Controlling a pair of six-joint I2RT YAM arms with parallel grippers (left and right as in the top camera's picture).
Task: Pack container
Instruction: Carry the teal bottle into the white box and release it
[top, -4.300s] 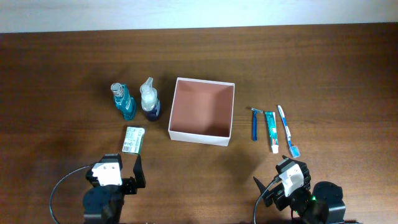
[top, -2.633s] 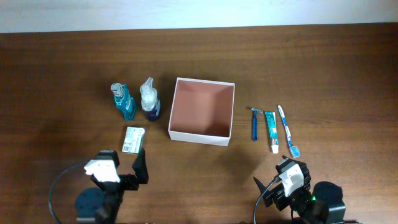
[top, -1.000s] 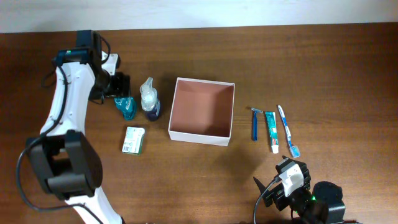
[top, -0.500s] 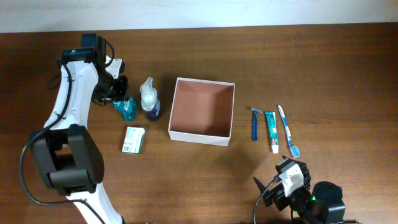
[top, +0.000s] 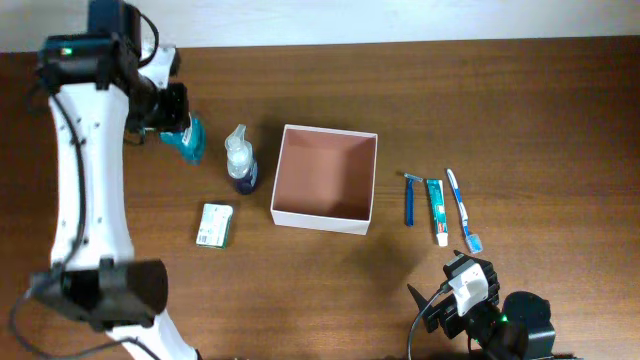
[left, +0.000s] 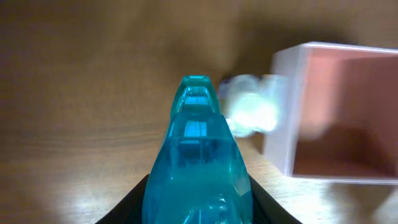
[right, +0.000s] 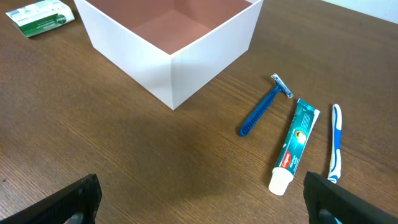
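Observation:
My left gripper has the teal bottle. I will let go of it inside the white container (top: 312, 162) (left: 348, 102), near the container's side that is beside the clear spray bottle.
My left gripper (top: 176, 112) is shut on a teal bottle (top: 187, 135) at the far left of the table. In the left wrist view the teal bottle (left: 198, 162) fills the middle, with a black jaw on each side of it at the bottom edge. The container (top: 322, 218), a square white box with a pinkish-brown inside, sits open at the table's centre, and its wall (left: 283, 124) appears to the right of the bottle. My right gripper (right: 202, 202) rests open near the front edge, with nothing between its fingers.
A clear spray bottle (top: 240, 160) stands just left of the container. A green-and-white packet (top: 215, 225) lies in front of it. Right of the container lie a blue razor (right: 264, 106), a toothpaste tube (right: 293, 146) and a toothbrush (right: 336, 143).
My left gripper closed on the teal bottle beside the spray bottle and has carried it back and to the left. The right arm has not moved.

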